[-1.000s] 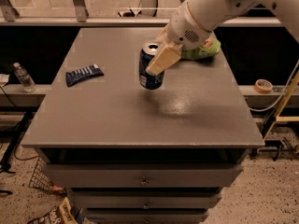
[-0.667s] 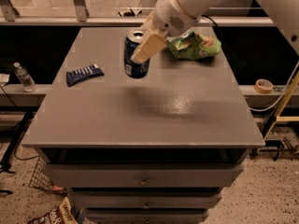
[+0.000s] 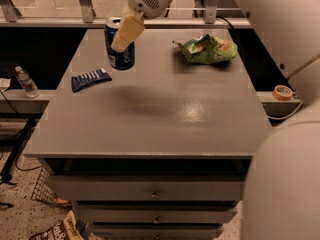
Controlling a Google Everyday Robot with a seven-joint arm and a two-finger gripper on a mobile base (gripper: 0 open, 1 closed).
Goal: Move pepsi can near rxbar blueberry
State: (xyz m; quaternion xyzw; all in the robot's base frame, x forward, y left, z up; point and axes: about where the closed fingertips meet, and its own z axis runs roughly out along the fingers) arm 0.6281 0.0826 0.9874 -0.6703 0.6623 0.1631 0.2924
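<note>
I need to set the pepsi can, now hanging above the table's rear, on the grey table (image 3: pixel 104 87) just in front of the rxbar blueberry with my gripper.
The pepsi can (image 3: pixel 122 56), dark blue with a silver top, hangs upright above the grey table (image 3: pixel 165 119) at its left rear. My gripper (image 3: pixel 121 34) is shut on the pepsi can, with a cream finger (image 3: pixel 127 30) across its front. The can is off the table and casts a shadow to its lower right. The rxbar blueberry (image 3: pixel 90 79), a flat dark blue wrapper with white stripes, lies on the table just left of and below the can.
A green snack bag (image 3: pixel 207 49) lies at the table's back right. A water bottle (image 3: pixel 26 82) stands on a ledge to the left. A tape roll (image 3: pixel 283 92) sits on the right ledge. My arm fills the right side.
My gripper has carried the pepsi can leftward across the table, away from the green snack bag and toward the rxbar blueberry. The bar and the bag have not moved.
</note>
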